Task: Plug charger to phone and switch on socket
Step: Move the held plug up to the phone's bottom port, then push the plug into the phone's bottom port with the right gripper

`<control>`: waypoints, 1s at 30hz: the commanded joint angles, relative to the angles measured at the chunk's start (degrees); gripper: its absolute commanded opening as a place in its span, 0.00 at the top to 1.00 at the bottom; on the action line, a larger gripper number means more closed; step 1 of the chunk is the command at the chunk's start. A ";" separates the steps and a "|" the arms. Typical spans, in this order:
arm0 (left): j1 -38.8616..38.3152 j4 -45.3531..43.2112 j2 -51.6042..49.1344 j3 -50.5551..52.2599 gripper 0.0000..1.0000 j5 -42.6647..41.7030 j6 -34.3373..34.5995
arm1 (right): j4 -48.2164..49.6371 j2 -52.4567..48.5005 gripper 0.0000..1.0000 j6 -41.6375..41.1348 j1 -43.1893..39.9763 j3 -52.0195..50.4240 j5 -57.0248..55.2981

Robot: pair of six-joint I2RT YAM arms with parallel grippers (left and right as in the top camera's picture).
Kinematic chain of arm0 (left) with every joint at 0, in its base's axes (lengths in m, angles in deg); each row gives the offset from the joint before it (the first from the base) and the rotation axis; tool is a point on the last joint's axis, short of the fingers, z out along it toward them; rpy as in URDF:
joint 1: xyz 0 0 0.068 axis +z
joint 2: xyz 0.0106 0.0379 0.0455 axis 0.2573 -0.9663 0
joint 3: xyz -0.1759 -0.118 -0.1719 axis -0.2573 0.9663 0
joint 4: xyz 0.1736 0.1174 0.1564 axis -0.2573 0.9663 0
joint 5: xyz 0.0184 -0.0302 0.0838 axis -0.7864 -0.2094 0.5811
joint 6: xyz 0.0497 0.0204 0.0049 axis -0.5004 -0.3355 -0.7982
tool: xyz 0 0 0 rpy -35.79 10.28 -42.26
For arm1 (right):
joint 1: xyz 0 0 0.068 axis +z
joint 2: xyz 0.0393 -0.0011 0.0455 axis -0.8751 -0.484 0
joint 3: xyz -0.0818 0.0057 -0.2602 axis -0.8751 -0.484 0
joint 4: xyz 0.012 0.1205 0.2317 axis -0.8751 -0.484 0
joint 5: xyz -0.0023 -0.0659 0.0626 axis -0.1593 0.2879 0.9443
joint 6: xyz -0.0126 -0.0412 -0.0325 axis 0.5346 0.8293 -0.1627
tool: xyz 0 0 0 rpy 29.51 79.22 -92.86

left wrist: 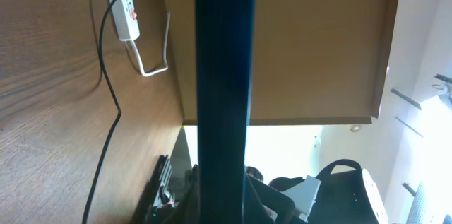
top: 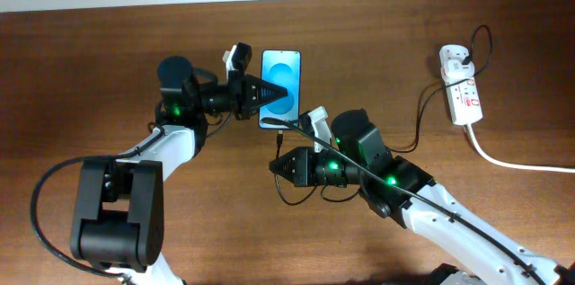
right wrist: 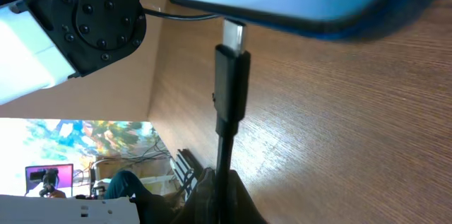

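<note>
The thin cable is in my right gripper with the charger's metal tip outside the phone, so I should open it and take the connector's black body [right wrist: 232,83] to push the tip in.
The phone [top: 282,80] has a bright blue screen and is held up in the air over the table's middle back. My left gripper [top: 261,97] is shut on its left edge; in the left wrist view the phone [left wrist: 224,75] shows edge-on as a dark bar rising from the jaws [left wrist: 224,206]. My right gripper [top: 278,165] is shut on the charger [top: 281,138] just behind its connector. In the right wrist view the connector [right wrist: 232,75] points at the phone's end [right wrist: 282,1], its metal tip bare and right at the edge. The socket [top: 460,94] lies at the far right with a white plug in it.
The thin black cable [top: 422,110] runs from the socket across the table to my right arm. A thick white cord [top: 512,163] leaves the socket toward the right edge. The socket [left wrist: 124,5] and the cable [left wrist: 106,83] also show in the left wrist view.
</note>
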 commanded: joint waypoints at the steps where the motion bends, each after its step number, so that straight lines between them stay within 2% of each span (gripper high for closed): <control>1: -1.49 -0.68 1.51 -1.14 1.00 -0.28 -0.66 | 0.42 -0.39 0.96 -0.28 -0.04 0.55 0.57; 12: -1.44 -0.70 1.51 -1.14 1.00 -3.26 -1.86 | 0.20 -0.39 0.96 1.29 -2.38 0.55 0.55; 24: -1.44 -0.70 1.51 -1.14 1.00 -5.53 -3.13 | 4.68 -0.39 0.95 3.23 -3.96 0.57 0.98; 26: -1.42 -0.70 1.51 -1.14 1.00 -5.27 -3.13 | 4.42 -0.39 0.79 3.26 -3.85 0.57 1.22; 27: -1.31 -0.70 1.51 -1.14 1.00 -4.81 -3.13 | 3.13 -0.39 0.67 3.28 -3.85 0.57 1.86; 30: -0.92 -0.68 1.51 -1.14 1.00 -3.87 -3.13 | -0.50 -0.07 0.56 5.40 -3.85 0.57 1.81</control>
